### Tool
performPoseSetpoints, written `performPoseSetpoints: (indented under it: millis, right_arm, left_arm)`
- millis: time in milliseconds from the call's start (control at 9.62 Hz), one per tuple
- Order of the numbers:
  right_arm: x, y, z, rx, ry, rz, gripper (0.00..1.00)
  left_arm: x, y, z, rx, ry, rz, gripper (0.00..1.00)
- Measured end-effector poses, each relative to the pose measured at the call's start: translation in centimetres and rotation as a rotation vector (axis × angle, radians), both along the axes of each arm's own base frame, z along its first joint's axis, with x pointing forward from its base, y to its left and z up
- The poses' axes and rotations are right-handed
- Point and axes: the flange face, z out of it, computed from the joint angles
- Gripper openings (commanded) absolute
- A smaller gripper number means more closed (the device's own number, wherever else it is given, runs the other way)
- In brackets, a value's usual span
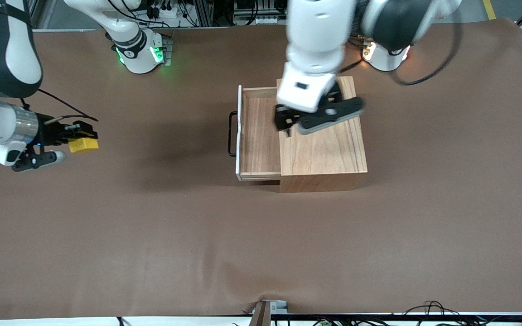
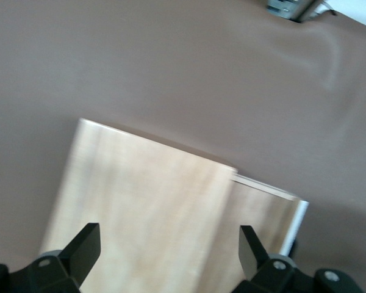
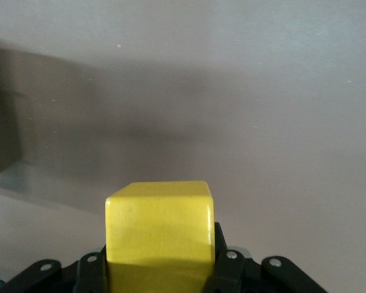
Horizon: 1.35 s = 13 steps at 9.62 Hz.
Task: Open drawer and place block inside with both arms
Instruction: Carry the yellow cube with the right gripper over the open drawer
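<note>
Next, my right gripper releases the yellow block on the bottom of the drawer, near the panel [image 1: 255, 150] with the handle. The yellow block is still held above the table.
The drawer [image 1: 258, 136] is pulled out of the wooden box [image 1: 324, 149] toward the right arm's end, its tray bare and its black loop handle [image 1: 232, 133] showing. My left gripper [image 1: 284, 121] is open and empty, up over the seam between the drawer and the box top. In the left wrist view its fingers [image 2: 85, 244] stand wide apart over the box top [image 2: 140, 195], with the drawer [image 2: 262, 213] beside it. My right gripper [image 1: 82, 136] is shut on the yellow block [image 1: 84, 145], held above the table at the right arm's end. The block [image 3: 160, 229] is at the bottom centre of the right wrist view.
A brown mat [image 1: 152, 235] covers the table. The arm bases [image 1: 141, 52] stand at the edge farthest from the front camera. A metal bracket [image 1: 265, 312] and cables [image 1: 433, 310] lie at the nearest edge.
</note>
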Motion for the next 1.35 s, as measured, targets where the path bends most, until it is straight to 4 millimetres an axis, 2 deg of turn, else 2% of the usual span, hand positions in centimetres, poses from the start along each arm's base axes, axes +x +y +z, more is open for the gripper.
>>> performPoseSetpoints:
  millis: [312, 623, 727, 831, 935, 1143, 1247, 1351]
  right_arm:
    - [-0.5, 11.9, 1.0, -0.028, -0.068, -0.061, 0.00]
    - [-2.0, 19.8, 1.3, -0.018, -0.115, -0.089, 0.00]
    - [-2.6, 23.6, 0.6, -0.010, -0.150, -0.089, 0.00]
    - [-3.2, 27.0, -0.7, -0.013, -0.178, -0.102, 0.00]
    - [-3.8, 29.6, -2.4, -0.020, -0.181, -0.116, 0.00]
    - [-5.2, 33.3, -5.0, -0.053, -0.177, -0.100, 0.00]
    - [-6.2, 35.1, -6.1, -0.090, -0.193, -0.107, 0.00]
    - [-7.0, 36.9, -7.2, -0.111, -0.209, -0.142, 0.00]
  left_arm:
    - [0.1, 12.1, 2.0, 0.001, 0.060, -0.051, 1.00]
    - [-1.4, 25.2, 4.2, -0.025, 0.070, -0.093, 1.00]
    - [-1.7, 28.6, 4.5, -0.029, 0.070, -0.101, 1.00]
    - [-2.0, 31.1, 4.5, -0.031, 0.073, -0.105, 1.00]
    - [-2.1, 33.2, 4.5, -0.032, 0.074, -0.111, 1.00]
    - [-2.5, 37.1, 4.9, -0.033, 0.069, -0.132, 1.00]
    - [-2.8, 38.6, 5.0, -0.035, 0.067, -0.128, 1.00]
    - [-3.2, 39.2, 5.0, -0.036, 0.069, -0.124, 1.00]
